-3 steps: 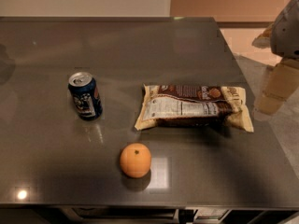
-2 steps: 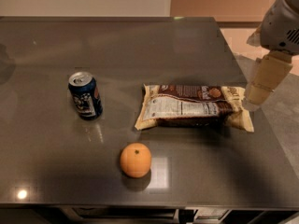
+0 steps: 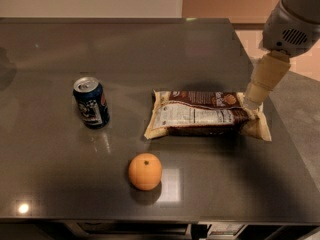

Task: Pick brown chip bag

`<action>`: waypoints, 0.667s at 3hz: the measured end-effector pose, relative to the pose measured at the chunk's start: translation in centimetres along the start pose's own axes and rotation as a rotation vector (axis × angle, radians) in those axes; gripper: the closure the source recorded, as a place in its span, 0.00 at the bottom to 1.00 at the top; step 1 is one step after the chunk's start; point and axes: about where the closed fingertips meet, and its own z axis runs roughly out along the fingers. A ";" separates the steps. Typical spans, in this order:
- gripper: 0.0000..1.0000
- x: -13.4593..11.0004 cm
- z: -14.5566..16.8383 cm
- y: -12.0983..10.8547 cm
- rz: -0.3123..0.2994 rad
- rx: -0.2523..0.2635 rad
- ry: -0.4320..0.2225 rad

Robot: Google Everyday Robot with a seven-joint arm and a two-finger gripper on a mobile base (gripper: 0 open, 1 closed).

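The robot's gripper will next move to the middle [image 3: 218, 107] of the brown chip bag, inward from the bag's end near the edge of the table, and close there.
The brown chip bag [image 3: 207, 114] lies flat on the dark table [image 3: 150, 54], right of centre, with tan edges, dark brown panels and a white nutrition label facing up. My gripper [image 3: 256, 96] comes in from the upper right on a grey and cream arm. Its cream tip hangs just above the bag's right end, near the table's right edge.
A blue soda can [image 3: 91, 102] stands upright left of the bag. An orange [image 3: 145, 171] sits in front, near the table's front edge. The table's right edge runs just beyond the bag, with floor past it.
My gripper has moved left and inward from beyond the table's right edge to above the bag's right end. The bag, can and orange have not moved.
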 end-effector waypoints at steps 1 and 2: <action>0.00 -1.1 1.7 1.4 -0.018 -0.007 -0.006; 0.00 -1.6 4.7 3.0 -0.045 -0.030 0.010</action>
